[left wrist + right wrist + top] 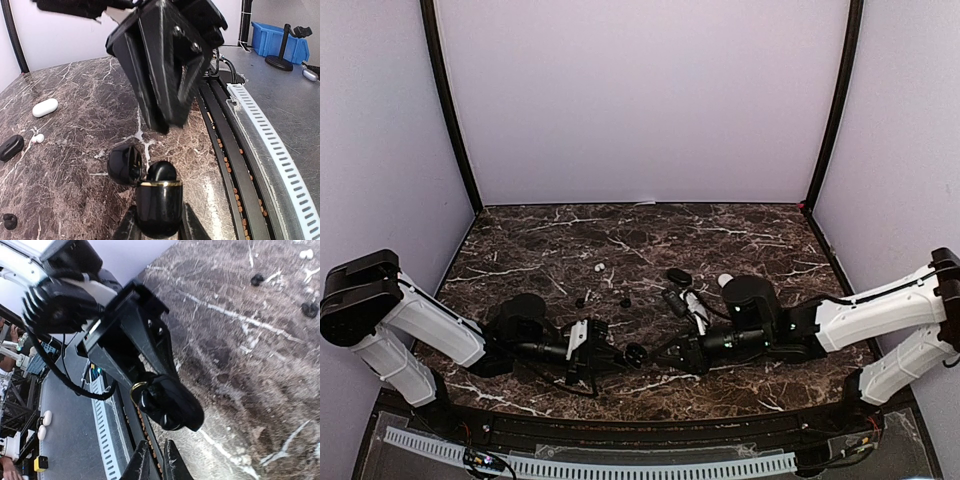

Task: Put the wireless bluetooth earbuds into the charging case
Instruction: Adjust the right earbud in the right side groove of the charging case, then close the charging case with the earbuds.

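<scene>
My left gripper needs to set the charging case free on the marble table (539,287), beside the loose black earbud that sits outermost.
My left gripper (159,209) is shut on the body of a glossy black charging case (159,200) with a gold rim. Its lid (124,165) hangs open to the left. A black rounded earbud (161,171) sticks up out of the case mouth. My right gripper (165,125) hovers just above that mouth, jaws together and nothing visible between them. The right wrist view shows the same case (172,402) in front of the right gripper (156,442). In the top view both grippers meet at the near centre (625,355) (667,353). Loose black earbuds (581,302) (625,301) and a white one (601,267) lie farther back.
A second black case (678,275) and a white case (725,281) lie behind the right arm. The left wrist view shows the white case (45,107), black case (11,147), white earbuds (37,138) and a black earbud (9,220). The table's front rail (225,165) runs close by.
</scene>
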{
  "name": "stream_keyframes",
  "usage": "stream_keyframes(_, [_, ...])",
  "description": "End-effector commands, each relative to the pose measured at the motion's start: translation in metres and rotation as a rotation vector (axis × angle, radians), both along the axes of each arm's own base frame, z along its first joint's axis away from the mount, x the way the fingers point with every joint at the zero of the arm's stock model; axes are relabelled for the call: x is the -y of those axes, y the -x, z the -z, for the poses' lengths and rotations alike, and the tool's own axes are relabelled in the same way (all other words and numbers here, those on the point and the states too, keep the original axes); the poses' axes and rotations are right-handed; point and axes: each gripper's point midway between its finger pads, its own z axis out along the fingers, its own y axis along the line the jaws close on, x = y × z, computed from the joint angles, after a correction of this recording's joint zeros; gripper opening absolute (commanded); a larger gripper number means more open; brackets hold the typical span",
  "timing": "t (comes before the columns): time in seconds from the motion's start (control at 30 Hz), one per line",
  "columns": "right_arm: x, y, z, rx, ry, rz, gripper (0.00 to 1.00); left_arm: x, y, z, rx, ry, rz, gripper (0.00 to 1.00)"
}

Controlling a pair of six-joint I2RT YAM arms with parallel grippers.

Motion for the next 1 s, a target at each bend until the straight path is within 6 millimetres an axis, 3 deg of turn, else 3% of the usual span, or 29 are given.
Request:
stream_keyframes(0.0, [0.013,-0.026,-0.008,0.060,-0.013,0.096,0.10,0.004,0.004,-0.016,0.015,0.053,0.026,0.07])
stream_keyframes(0.13, [0.010,-0.055,-0.003,0.086,0.023,0.174,0.01,0.002,0.010,-0.019,0.035,0.070,0.058,0.07])
stream_keyframes(0.23, [-0.010,-0.064,-0.005,0.101,0.025,0.132,0.00,0.001,0.014,-0.020,0.039,0.079,0.075,0.07])
stream_keyframes(0.37, [-0.039,-0.050,-0.001,0.059,-0.006,-0.027,0.00,0.001,0.013,-0.018,0.035,0.072,0.076,0.07])
stream_keyframes(0.5, [-0.050,-0.026,-0.001,0.035,-0.058,-0.142,0.00,0.002,0.008,-0.016,0.028,0.055,0.045,0.07])
stream_keyframes(0.7, [-0.047,0.004,-0.003,0.043,-0.086,-0.233,0.00,0.004,-0.011,-0.013,-0.003,0.032,-0.054,0.07])
stream_keyframes(0.87, [-0.031,-0.004,-0.001,0.070,-0.059,-0.147,0.00,0.003,-0.019,-0.015,-0.030,0.034,-0.088,0.07])
stream_keyframes(0.97, [-0.020,-0.030,0.006,0.118,0.019,-0.003,0.00,0.001,-0.026,-0.016,-0.035,0.036,-0.131,0.07])
